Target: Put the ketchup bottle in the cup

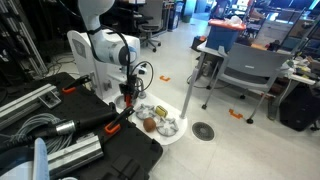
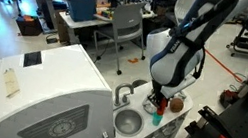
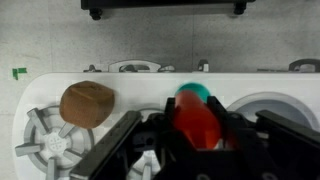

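Observation:
The robot's gripper should release the ketchup bottle in the teal cup (image 1: 128, 103) (image 3: 194, 92) between the brown toy food and the sink bowl.
My gripper (image 3: 200, 130) is shut on the ketchup bottle (image 3: 197, 118), a red bottle held over a green cup (image 3: 192, 92) that stands on the counter. In both exterior views the gripper (image 1: 127, 98) (image 2: 160, 95) hangs low over the white toy kitchen counter (image 1: 172, 138) (image 2: 170, 127), with the red bottle (image 2: 158, 106) held in it. I can make out the green cup in the wrist view; it is partly hidden under the red bottle.
A brown round toy food (image 3: 87, 103) lies on a burner at the counter's left. A round metal sink bowl (image 3: 275, 108) (image 2: 127, 123) sits beside the gripper. Black cases (image 1: 110, 150), chairs and tables (image 1: 240, 65) stand around.

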Controlling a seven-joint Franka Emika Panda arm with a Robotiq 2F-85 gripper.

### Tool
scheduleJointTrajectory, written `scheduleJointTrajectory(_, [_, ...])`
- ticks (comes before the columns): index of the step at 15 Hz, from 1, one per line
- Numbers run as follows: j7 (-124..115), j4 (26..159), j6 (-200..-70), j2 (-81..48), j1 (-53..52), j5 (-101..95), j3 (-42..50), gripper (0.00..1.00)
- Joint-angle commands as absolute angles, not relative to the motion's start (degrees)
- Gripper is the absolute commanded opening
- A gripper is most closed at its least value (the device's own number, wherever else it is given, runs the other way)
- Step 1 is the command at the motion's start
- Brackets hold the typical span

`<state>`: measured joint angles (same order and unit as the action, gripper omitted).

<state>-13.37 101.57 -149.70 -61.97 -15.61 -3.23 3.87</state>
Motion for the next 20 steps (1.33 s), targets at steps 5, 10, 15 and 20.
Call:
scheduleJointTrajectory(5, [-12.85,104.29,-151.18,-60.34,-16.99,-3.80,1.86,0.11])
scheduleJointTrajectory(10, [-13.90,101.21,-150.70,-62.19,-17.68,-4.04,3.52,0.11])
scheduleJointTrajectory(15, [-14.74,97.42,-150.26,-65.33,-17.86,-4.39,5.83,0.11])
scheduleJointTrajectory(20, [-15.34,95.58,-149.94,-67.76,-18.19,-4.33,6.79,0.11])
